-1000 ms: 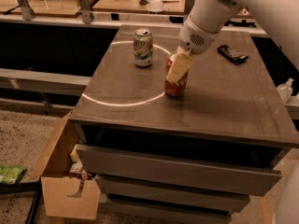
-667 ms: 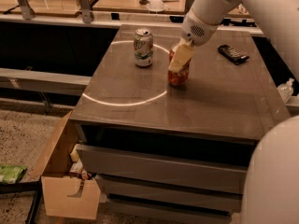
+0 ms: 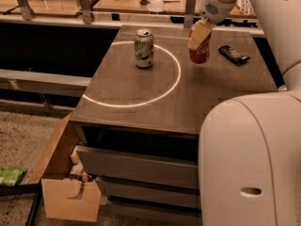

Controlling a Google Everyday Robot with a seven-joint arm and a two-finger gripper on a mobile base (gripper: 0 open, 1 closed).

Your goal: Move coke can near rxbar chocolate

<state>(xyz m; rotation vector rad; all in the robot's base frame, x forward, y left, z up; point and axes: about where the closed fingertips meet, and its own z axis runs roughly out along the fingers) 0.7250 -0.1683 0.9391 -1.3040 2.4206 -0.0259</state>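
Next, I release the coke can from my gripper on the grey table (image 3: 210, 62), in between the light ring and the rxbar chocolate, close to the bar.
The red coke can (image 3: 200, 53) is held a little above the far right of the grey table (image 3: 141, 102), its upper part hidden by my gripper (image 3: 199, 36), which is shut on it from above. The rxbar chocolate (image 3: 233, 54), a flat black bar, lies on the table just right of the can, a short gap apart. My white arm comes down from the upper right.
A green-and-white soda can (image 3: 144, 48) stands at the far left of the table, inside a bright ring of light. A cardboard box (image 3: 61, 182) sits on the floor at the lower left. A counter with clutter runs along the back.
My gripper has carried the coke can away from the middle of the table, to the far right, closer to the black bar.
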